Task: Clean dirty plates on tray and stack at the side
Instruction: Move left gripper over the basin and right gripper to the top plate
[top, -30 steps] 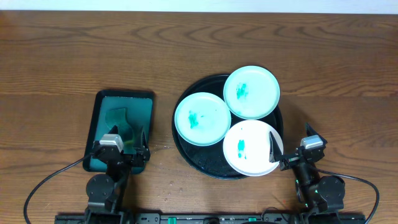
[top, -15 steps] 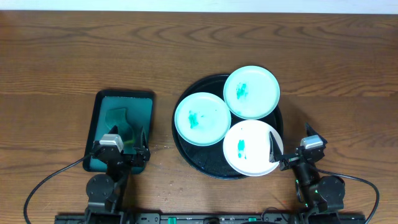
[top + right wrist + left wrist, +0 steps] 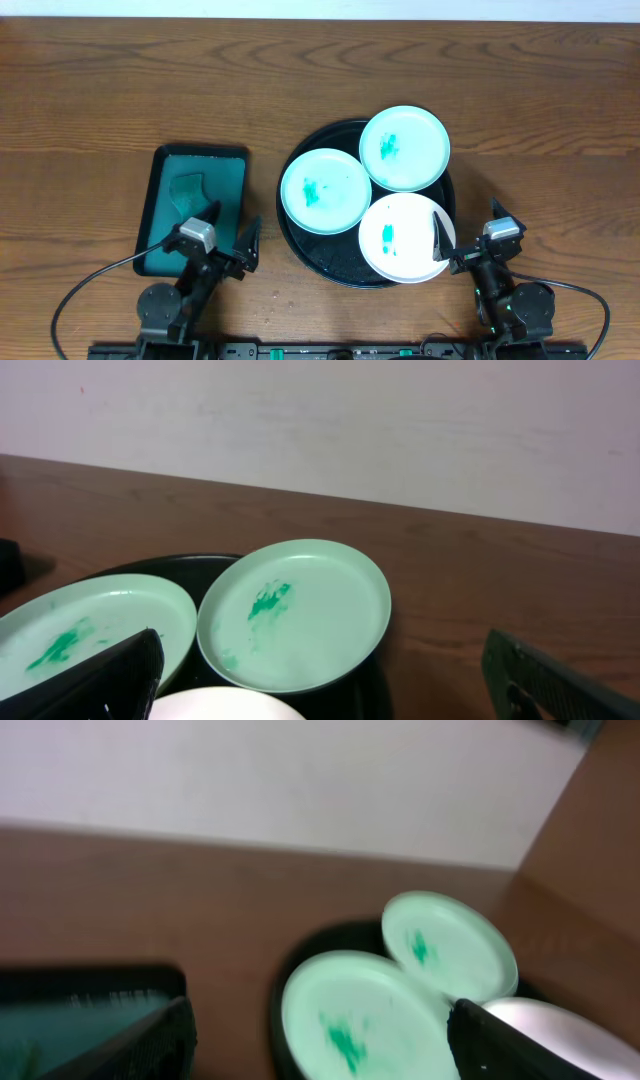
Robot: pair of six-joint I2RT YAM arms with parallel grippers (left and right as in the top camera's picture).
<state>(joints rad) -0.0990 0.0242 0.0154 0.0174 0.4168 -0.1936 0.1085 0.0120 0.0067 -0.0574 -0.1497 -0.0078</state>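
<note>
My right gripper should close on the rim [image 3: 370, 190] [image 3: 192, 643] of the mint plate closest to the teal tray, on the side toward the far mint plate.
The round black tray [image 3: 325, 258] holds three plates. Teal smears mark the left mint plate [image 3: 326, 191], the far mint plate [image 3: 404, 148] and the near white plate [image 3: 405, 238]. My left gripper [image 3: 233, 224] stands open and empty over the teal tray's near right corner, angled toward the plates. The left wrist view is blurred; it shows the left mint plate [image 3: 360, 1020] between the open fingers. My right gripper [image 3: 467, 222] is open and empty at the tray's right edge, its left finger over the white plate's rim. Ahead of it lies the far mint plate [image 3: 295, 615].
A smaller teal rectangular tray [image 3: 225, 180] sits left of the black tray with a green cloth or sponge [image 3: 190, 190] in it. Bare wooden table [image 3: 120, 90] runs around both trays. A pale wall backs the table in the wrist views.
My left gripper has swung right, still partly over the teal tray but toward the black tray, covering more of the green cloth. The right gripper and the plates have not moved.
</note>
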